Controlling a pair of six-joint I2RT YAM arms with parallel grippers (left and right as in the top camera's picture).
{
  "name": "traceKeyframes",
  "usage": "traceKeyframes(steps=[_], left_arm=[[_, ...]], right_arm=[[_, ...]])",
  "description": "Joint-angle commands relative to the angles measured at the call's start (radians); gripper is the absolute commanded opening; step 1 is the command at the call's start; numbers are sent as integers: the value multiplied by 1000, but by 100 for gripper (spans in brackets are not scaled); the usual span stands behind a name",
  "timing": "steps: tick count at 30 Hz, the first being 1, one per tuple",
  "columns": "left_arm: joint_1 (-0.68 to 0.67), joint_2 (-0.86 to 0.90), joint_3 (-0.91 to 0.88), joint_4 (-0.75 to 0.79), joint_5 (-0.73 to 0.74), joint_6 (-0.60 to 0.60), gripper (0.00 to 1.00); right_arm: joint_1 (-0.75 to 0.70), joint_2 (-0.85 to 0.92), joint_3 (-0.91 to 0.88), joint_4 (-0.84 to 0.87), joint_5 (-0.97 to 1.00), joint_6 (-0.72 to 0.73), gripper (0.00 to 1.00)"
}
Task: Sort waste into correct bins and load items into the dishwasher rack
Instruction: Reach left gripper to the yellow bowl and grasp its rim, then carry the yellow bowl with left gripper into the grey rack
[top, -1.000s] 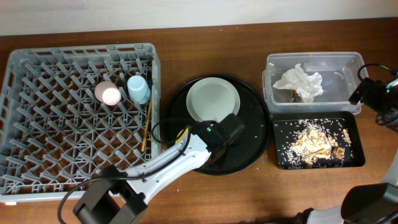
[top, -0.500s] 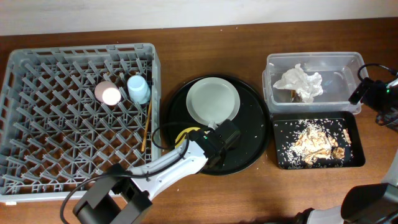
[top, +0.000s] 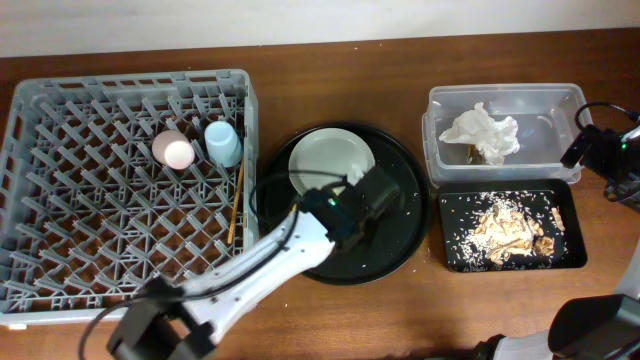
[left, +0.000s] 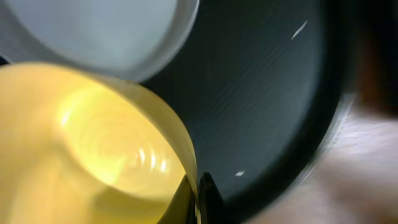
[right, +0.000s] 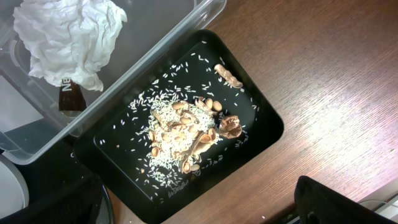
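Note:
My left gripper is going to let go of the yellow bowl in the grey rack (top: 192, 223) next to the near end of the chopsticks.
My left gripper (top: 368, 192) is over the big round black tray (top: 405, 235). In the left wrist view its fingers (left: 198, 200) are shut on the rim of the yellow bowl (left: 93, 149). In the overhead view the arm hides the bowl. The pale plate (top: 325, 160) lies on the round tray, beside the bowl (left: 106, 31). The pink cup (top: 173, 151), blue cup (top: 222, 143) and chopsticks (top: 237, 200) sit in the grey rack (top: 130, 80). The tissue wad (top: 480, 132) is in the clear tub (top: 500, 93). Food scraps (top: 510, 228) lie in the black rectangular tray (top: 562, 256). My right gripper (top: 598, 150) is open and empty at the far right.
The right wrist view looks down on the tissue (right: 65, 40), the tub's wall (right: 155, 56), and the black tray (right: 258, 127) with scraps and rice (right: 186, 134). Bare wooden table (right: 323, 81) lies to the right. A few crumbs dot the round tray (left: 261, 93).
My left gripper has moved toward the back of the round tray with the yellow bowl, which the arm now hides from overhead. The plate and round tray have shifted slightly left. The right arm is still.

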Motion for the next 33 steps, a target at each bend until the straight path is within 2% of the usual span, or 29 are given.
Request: traceKeyframes(steps=[1, 6, 14, 17, 24, 27, 29, 33], left_arm=[[56, -94, 159, -86, 34, 55, 1], [187, -129, 302, -221, 224, 146, 0], [556, -147, 333, -354, 816, 380, 0], [671, -147, 333, -418, 945, 480, 0], [919, -147, 313, -576, 1089, 704, 0], [985, -147, 248, -569, 1114, 710, 0], [1020, -147, 179, -563, 1188, 763, 0], [1116, -142, 10, -484, 1260, 780, 0]], right_arm=[[-4, -4, 10, -3, 8, 1, 99], [-4, -4, 10, -3, 8, 1, 99], [-4, -4, 10, -3, 8, 1, 99], [-4, -4, 10, -3, 8, 1, 99], [-4, -4, 9, -3, 8, 1, 99], [-4, -4, 10, -3, 8, 1, 99], [-4, -4, 10, -3, 8, 1, 99], [-4, -4, 10, -3, 8, 1, 99]])
